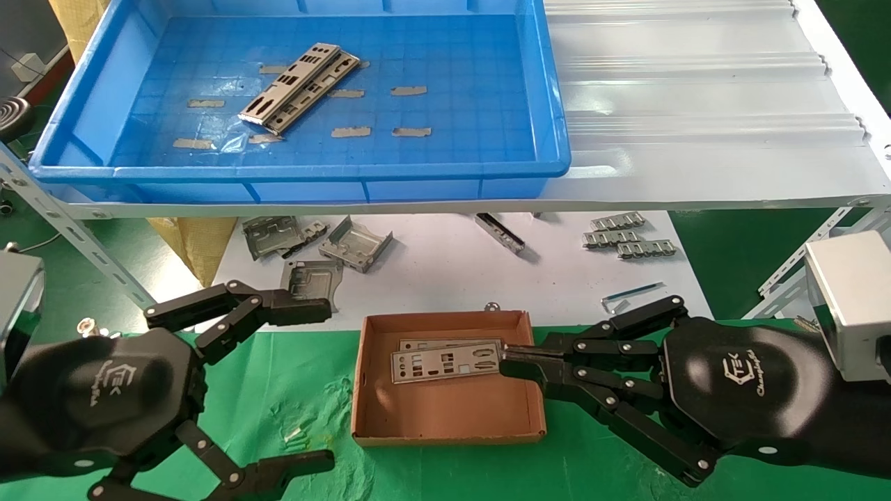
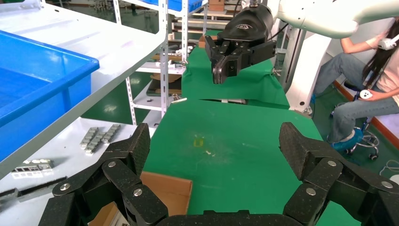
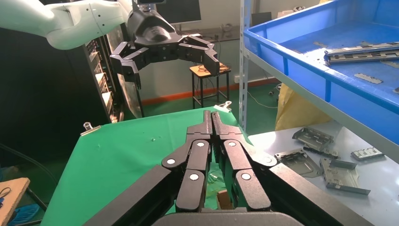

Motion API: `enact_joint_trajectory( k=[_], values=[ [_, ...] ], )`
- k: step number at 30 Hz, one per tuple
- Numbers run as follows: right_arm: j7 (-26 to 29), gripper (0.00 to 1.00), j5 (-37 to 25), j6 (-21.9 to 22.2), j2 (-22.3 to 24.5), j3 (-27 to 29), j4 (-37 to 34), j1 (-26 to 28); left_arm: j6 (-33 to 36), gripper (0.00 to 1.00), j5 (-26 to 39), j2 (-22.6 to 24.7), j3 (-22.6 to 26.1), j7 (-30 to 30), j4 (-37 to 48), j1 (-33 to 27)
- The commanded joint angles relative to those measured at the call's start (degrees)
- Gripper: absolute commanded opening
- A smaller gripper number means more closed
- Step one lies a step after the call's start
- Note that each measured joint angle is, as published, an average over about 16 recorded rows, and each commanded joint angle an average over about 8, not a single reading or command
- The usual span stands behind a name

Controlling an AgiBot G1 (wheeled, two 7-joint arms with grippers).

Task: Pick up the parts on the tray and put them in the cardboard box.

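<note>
Next, my left gripper should go to the far half point(image 1: 306, 67) of the upper punched plate in the blue tray and close across its long sides.
Two silver-grey punched plates point(image 1: 299, 87) lie stacked at an angle in the blue tray point(image 1: 550, 104) on the shelf; they also show in the right wrist view point(image 3: 362, 52). The cardboard box point(image 1: 445, 410) sits on the green table and holds two overlapping plates point(image 1: 445, 363). My right gripper point(image 1: 505, 360) is shut, with its tips at the right end of the top plate in the box. No plate shows between its jaws in the wrist view point(image 3: 211, 117). My left gripper point(image 1: 327, 386) is open and empty, left of the box point(image 2: 164, 188).
Bent grey brackets point(image 1: 355, 243) and ridged clip strips point(image 1: 630, 236) lie on the white sheet behind the box, under the shelf. The white shelf point(image 1: 696, 104) extends to the right of the tray. A seated person point(image 2: 367, 84) is beyond the table's right side.
</note>
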Motion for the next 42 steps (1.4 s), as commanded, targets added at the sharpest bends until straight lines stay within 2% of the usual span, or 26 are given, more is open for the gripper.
enact_joint_trajectory(
  k=[1, 8, 14, 22, 28, 35, 42],
  values=[
    [0.0, 0.0, 0.0, 0.0, 0.0, 0.0, 0.0, 0.0, 0.1, 1.0, -0.1, 0.0, 0.0, 0.0, 0.1, 0.2],
    [0.0, 0.0, 0.0, 0.0, 0.0, 0.0, 0.0, 0.0, -1.6, 1.0, 2.3, 1.3, 0.7, -1.4, -0.4, -4.3],
    [0.0, 0.0, 0.0, 0.0, 0.0, 0.0, 0.0, 0.0, -3.7, 1.0, 9.3, 5.4, 4.1, -5.7, 5.3, -16.0],
    [0.0, 0.0, 0.0, 0.0, 0.0, 0.0, 0.0, 0.0, -6.2, 1.0, 23.4, 14.1, 10.3, -7.1, 27.0, -35.8],
    [0.0, 0.0, 0.0, 0.0, 0.0, 0.0, 0.0, 0.0, -11.5, 1.0, 31.0, 20.8, 13.7, -5.4, 45.5, -46.0],
    [0.0, 0.0, 0.0, 0.0, 0.0, 0.0, 0.0, 0.0, -24.7, 1.0, 34.7, 27.0, 14.6, -3.3, 60.5, -50.6],
    [0.0, 0.0, 0.0, 0.0, 0.0, 0.0, 0.0, 0.0, -29.1, 1.0, 35.3, 30.7, 14.8, -1.6, 67.0, -51.2]
  ],
)
